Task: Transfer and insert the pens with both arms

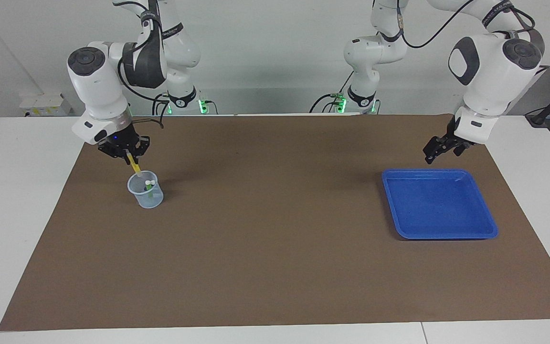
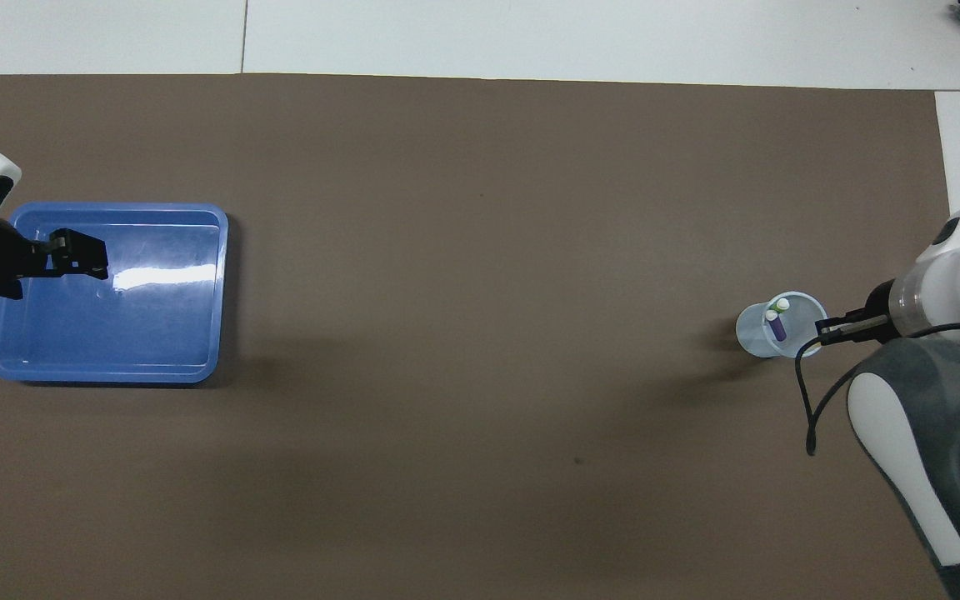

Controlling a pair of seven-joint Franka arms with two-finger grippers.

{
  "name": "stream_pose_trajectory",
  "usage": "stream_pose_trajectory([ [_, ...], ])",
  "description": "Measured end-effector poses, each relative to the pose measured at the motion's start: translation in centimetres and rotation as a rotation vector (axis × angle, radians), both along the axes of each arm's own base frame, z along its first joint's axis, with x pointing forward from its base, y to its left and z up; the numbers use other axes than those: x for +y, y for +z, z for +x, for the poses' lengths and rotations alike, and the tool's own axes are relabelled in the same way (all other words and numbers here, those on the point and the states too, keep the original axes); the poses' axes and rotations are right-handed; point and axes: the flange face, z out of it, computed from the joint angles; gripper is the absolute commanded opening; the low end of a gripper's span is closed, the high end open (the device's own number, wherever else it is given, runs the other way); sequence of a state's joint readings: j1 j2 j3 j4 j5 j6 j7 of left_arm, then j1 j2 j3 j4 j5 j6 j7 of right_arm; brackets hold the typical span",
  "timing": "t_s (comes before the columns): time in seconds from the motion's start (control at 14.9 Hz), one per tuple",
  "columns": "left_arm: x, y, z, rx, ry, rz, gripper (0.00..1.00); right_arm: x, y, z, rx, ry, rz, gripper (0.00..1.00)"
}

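Next, my right gripper lets go of the yellow pen inside the clear plastic cup [image 2: 803, 331], where it will be next to the purple pen. The yellow pen now slants down at the cup's rim.
My right gripper [image 1: 129, 154] is shut on the yellow pen [image 1: 135, 168], which slants down with its lower end at the rim of a clear plastic cup [image 1: 146, 193]. The cup stands on the brown mat toward the right arm's end of the table. The green pen [image 1: 149, 192] stands in the cup. In the overhead view the purple pen [image 2: 777, 327] and the green pen [image 2: 782, 306] stand in the cup [image 2: 753, 332], and my right gripper [image 2: 832, 331] is at its rim. My left gripper [image 1: 431, 154] is empty in the air over the blue tray [image 1: 439, 234].
The brown mat [image 1: 275, 248] covers most of the white table. The blue tray [image 2: 105, 371] holds nothing and lies toward the left arm's end. The bases of my two white arms, with green lights [image 1: 184, 102], stand at the table's edge.
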State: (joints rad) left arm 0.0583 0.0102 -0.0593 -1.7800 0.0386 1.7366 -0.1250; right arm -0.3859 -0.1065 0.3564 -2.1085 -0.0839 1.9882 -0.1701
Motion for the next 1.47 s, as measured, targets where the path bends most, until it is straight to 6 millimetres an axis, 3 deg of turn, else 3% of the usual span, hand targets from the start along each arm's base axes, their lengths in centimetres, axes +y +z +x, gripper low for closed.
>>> stream_pose_trajectory([
  [0.13, -0.3, 0.9, -0.2, 0.015, -0.045, -0.038, 1.0, -0.1, -0.6, 0.1, 0.01, 0.0, 0.004, 0.0],
  [0.54, -0.3, 1.3, -0.2, 0.019, -0.078, -0.065, 1.0, -0.1, -1.2, 0.2, -0.002, 0.003, 0.007, 0.0],
  [0.87, -0.2, 2.4, -0.7, 0.007, -0.084, -0.067, 1.0, -0.5, -4.7, 0.4, -0.004, 0.004, 0.024, 0.0],
  [0.94, -0.4, 2.2, -0.7, 0.01, -0.088, -0.067, 1.0, -0.7, -4.8, 0.4, -0.004, -0.004, 0.025, 0.33],
  [1.01, -0.6, 1.9, -0.7, 0.013, -0.092, -0.068, 1.0, -0.9, -4.8, 0.4, -0.005, -0.015, 0.025, 0.83],
  [1.07, -0.8, 1.8, -0.7, 0.012, -0.096, -0.068, 1.0, -1.1, -4.8, 0.4, -0.007, -0.027, 0.025, 1.0],
  [1.47, -0.8, 1.3, -0.5, 0.002, -0.104, -0.068, 1.0, -1.1, -4.8, 0.4, -0.009, -0.035, 0.024, 1.0],
])
